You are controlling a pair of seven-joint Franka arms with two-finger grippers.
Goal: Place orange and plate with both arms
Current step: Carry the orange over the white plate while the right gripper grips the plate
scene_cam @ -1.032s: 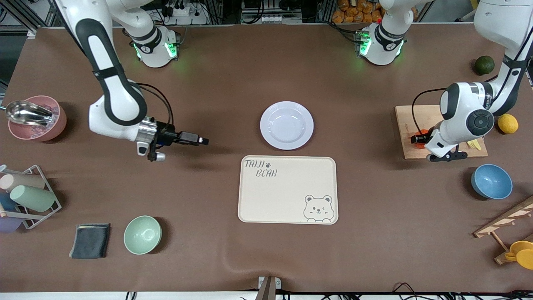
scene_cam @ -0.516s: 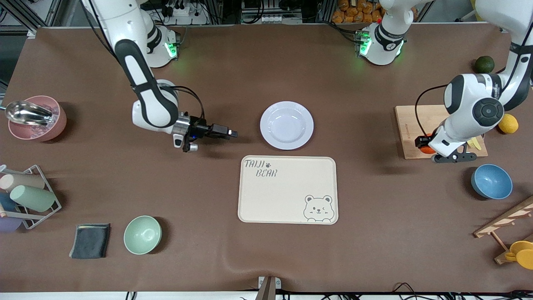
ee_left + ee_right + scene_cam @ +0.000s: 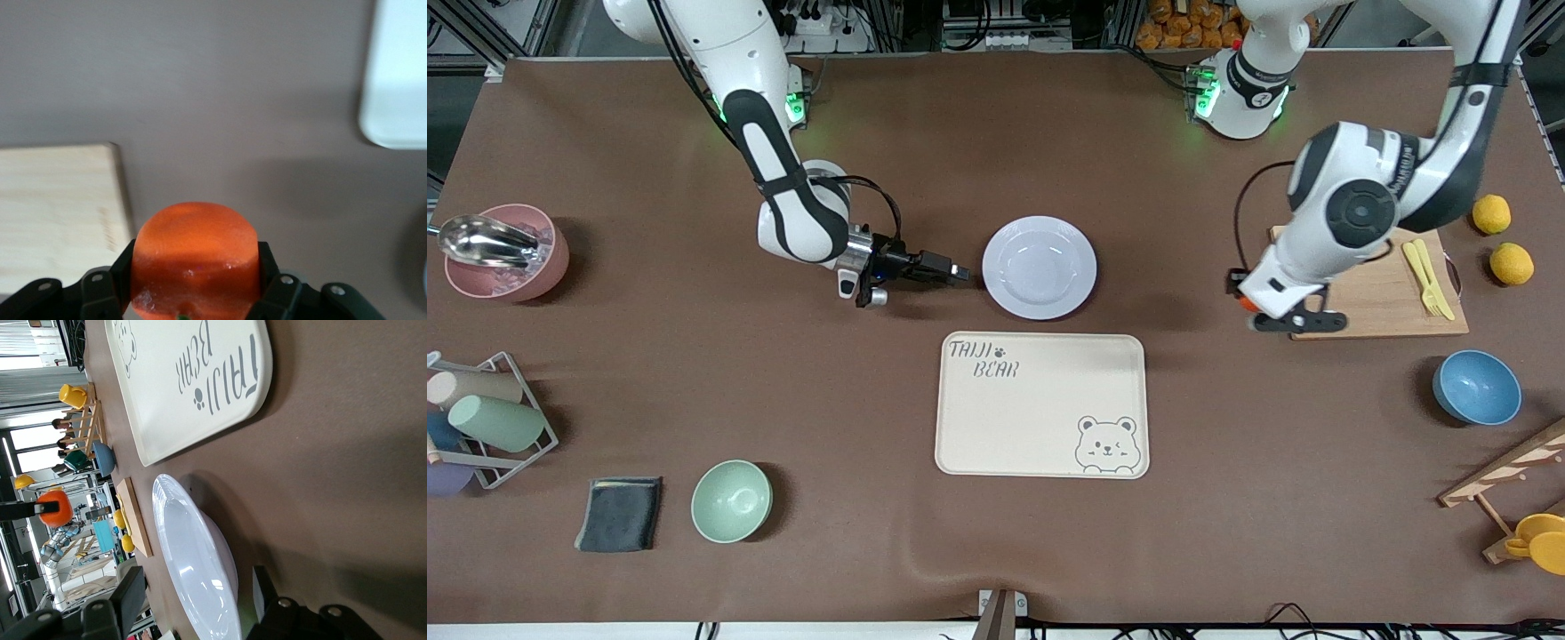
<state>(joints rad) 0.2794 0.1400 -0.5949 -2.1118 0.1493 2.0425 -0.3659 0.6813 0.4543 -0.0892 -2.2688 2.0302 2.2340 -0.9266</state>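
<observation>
I will release the orange from my left gripper in the hollow of the plate (image 3: 1038, 255), away from the cream tray.
The orange (image 3: 195, 233) is clamped in my left gripper (image 3: 195, 283), which hangs shut over the brown table just off the cutting board's edge (image 3: 53, 207). In the front view only a sliver of the orange (image 3: 1242, 305) shows under the left gripper (image 3: 1245, 295). The pale lavender plate (image 3: 1039, 267) lies just farther from the front camera than the cream tray (image 3: 1040, 404). My right gripper (image 3: 959, 270) is low at the plate's rim on the right arm's side, open. In the right wrist view the plate (image 3: 200, 553) reaches between the spread fingers (image 3: 127, 600) of the right gripper (image 3: 193, 603).
Toward the left arm's end: wooden cutting board (image 3: 1378, 284) with yellow cutlery (image 3: 1427, 265), two lemons (image 3: 1491, 213), blue bowl (image 3: 1476, 387), wooden rack (image 3: 1507, 480). Toward the right arm's end: pink bowl (image 3: 503, 252), cup rack (image 3: 480, 418), dark cloth (image 3: 620, 513), mint bowl (image 3: 731, 500).
My left gripper has carried the orange off the cutting board toward the table's middle. My right gripper has moved across the table up to the plate's rim.
</observation>
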